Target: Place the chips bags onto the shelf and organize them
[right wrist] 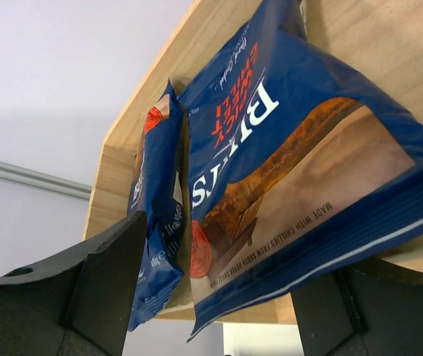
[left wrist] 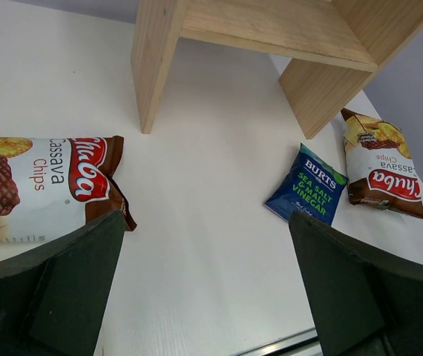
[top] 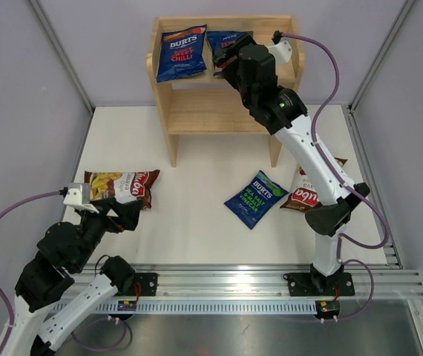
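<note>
The BURTS bag's lower corner sticks past the shelf's front edge, so my right gripper will pinch that corner (right wrist: 201, 320) and push it back, straightening the bag.
The wooden shelf (top: 219, 111) stands at the back of the table. Two dark blue red-lettered BURTS chips bags lean on its top tier: one at the left (top: 182, 52), one beside it (top: 223, 43). My right gripper (top: 228, 61) is up against that second bag. In the right wrist view its fingers are open on either side of the bag's lower edge (right wrist: 293, 163), with the first bag (right wrist: 156, 215) to the left. A green-lettered BURTS bag (top: 255, 198) and a Chuba bag (top: 304, 196) lie in front of the shelf. Another Chuba bag (top: 122, 185) lies at the left, just beyond my open, empty left gripper (top: 126, 211).
The shelf's lower tier (left wrist: 286, 26) holds nothing. An aluminium rail (top: 256, 282) runs along the near edge under both arm bases. Pale enclosure walls close in the table at the left, right and back. Purple cables loop off both wrists.
</note>
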You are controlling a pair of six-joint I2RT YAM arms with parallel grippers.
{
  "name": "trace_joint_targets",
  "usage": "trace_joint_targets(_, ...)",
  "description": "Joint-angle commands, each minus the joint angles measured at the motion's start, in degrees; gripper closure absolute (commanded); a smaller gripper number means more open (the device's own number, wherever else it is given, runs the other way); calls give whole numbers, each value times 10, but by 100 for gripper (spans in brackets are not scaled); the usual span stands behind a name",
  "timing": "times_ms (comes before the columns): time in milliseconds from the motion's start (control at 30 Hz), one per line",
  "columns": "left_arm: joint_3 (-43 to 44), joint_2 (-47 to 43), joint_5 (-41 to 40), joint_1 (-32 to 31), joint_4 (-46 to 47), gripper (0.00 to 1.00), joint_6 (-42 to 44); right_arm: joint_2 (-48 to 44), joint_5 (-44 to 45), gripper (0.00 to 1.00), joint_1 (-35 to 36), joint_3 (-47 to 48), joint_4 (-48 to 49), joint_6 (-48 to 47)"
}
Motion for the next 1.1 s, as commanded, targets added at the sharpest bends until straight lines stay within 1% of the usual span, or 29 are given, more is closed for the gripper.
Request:
trace_joint_targets(0, -3, -3, -10, 1, 18, 3, -1, 10, 54, 20, 18, 20, -86, 0)
trace_joint_targets(167, -3, -7, -11, 1, 16, 3, -2, 9, 72, 20, 28, 29, -127, 24)
trace_joint_targets(233, -4, -7, -12, 1, 16, 3, -2, -5, 71, 21, 28, -1, -121, 32)
trace_joint_targets(300, -4, -8, -12, 1, 16, 3, -3, -35, 64, 23, 28, -59, -86, 32)
trace_joint_targets(367, -4, -8, -12, 1, 16, 3, -3, -62, 57, 28, 28, -110, -53, 38)
trace_joint_targets(433, -4, -7, -12, 1, 16, 3, -3, -77, 51, 31, 28, -133, -39, 44)
trace_joint_targets(467, -4, -8, -12, 1, 15, 3, -4, -87, 49, 36, 28, -152, -27, 43)
trace_joint_targets(567, -3, -8, -12, 1, 15, 3, -4, -104, 40, 44, 28, -180, 2, 44)
trace_joint_targets(600, -4, -7, -12, 1, 16, 3, -3, -107, 37, 50, 28, -186, 8, 44)
trace_joint_targets(667, -4, -8, -12, 1, 15, 3, -4, -107, 30, 56, 28, -190, 18, 45)
trace_joint_targets(700, -3, -8, -12, 1, 15, 3, -3, -106, 29, 61, 28, -188, 18, 48)
trace_joint_targets(800, -5, -12, -12, 1, 16, 3, -3, -99, 24, 64, 28, -187, 26, 53)
trace_joint_targets(833, -5, -12, -12, 1, 16, 3, -3, -93, 23, 67, 28, -185, 29, 56)
trace_joint_targets(933, -5, -12, -11, 1, 15, 3, -3, -81, 21, 70, 29, -166, 28, 60)
trace_joint_targets(1067, -5, -10, -9, 1, 18, 3, -2, -67, 17, 69, 34, -146, 32, 69)
